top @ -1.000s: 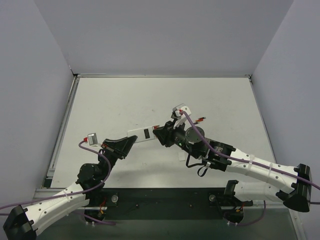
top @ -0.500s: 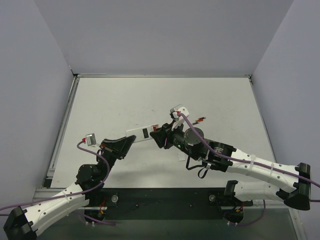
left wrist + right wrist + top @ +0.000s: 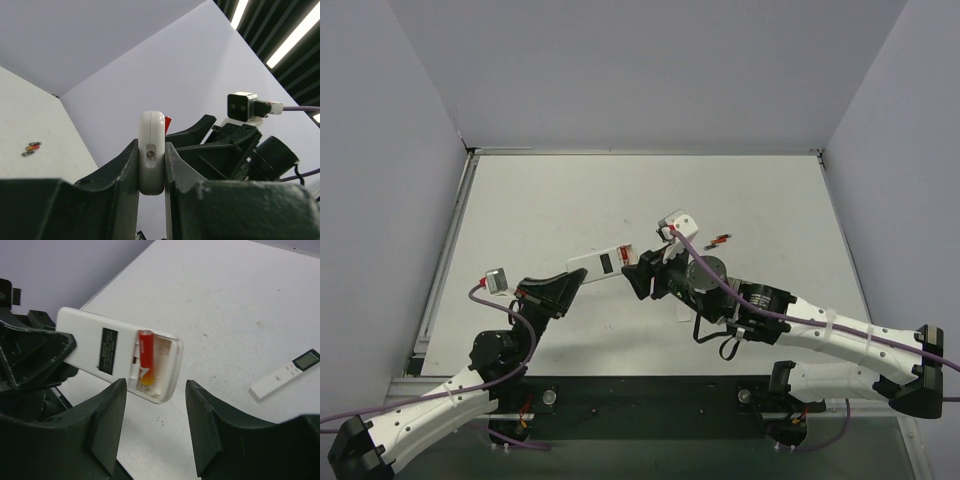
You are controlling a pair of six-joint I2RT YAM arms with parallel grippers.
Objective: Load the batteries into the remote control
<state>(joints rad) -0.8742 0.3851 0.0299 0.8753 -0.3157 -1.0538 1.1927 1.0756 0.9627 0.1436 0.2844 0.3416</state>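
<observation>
The red battery's end juts over the compartment's rim, so next I need to turn my right gripper, close its fingers and push on the battery (image 3: 146, 356) with their tips.
My left gripper (image 3: 151, 172) is shut on one end of the white remote control (image 3: 151, 145), which shows edge-on between the fingers. In the right wrist view the remote control (image 3: 100, 347) is held above the table with its compartment open. One red battery (image 3: 145, 357) lies in the compartment. My right gripper (image 3: 156, 390) stands open just short of that end, with nothing between its fingers. From above, the remote control (image 3: 603, 263) spans the gap between the left gripper (image 3: 572, 283) and the right gripper (image 3: 638, 275). Loose batteries (image 3: 720, 240) lie on the table behind the right arm.
A longer slim white remote with a dark screen (image 3: 285, 375) lies flat on the table. A small white piece (image 3: 684, 316) shows beside the right arm. Grey walls enclose the white table (image 3: 540, 200) on three sides.
The right gripper's jaws have spread apart and drawn back a little from the remote's open end. The left gripper keeps hold, and the remote has shifted slightly.
</observation>
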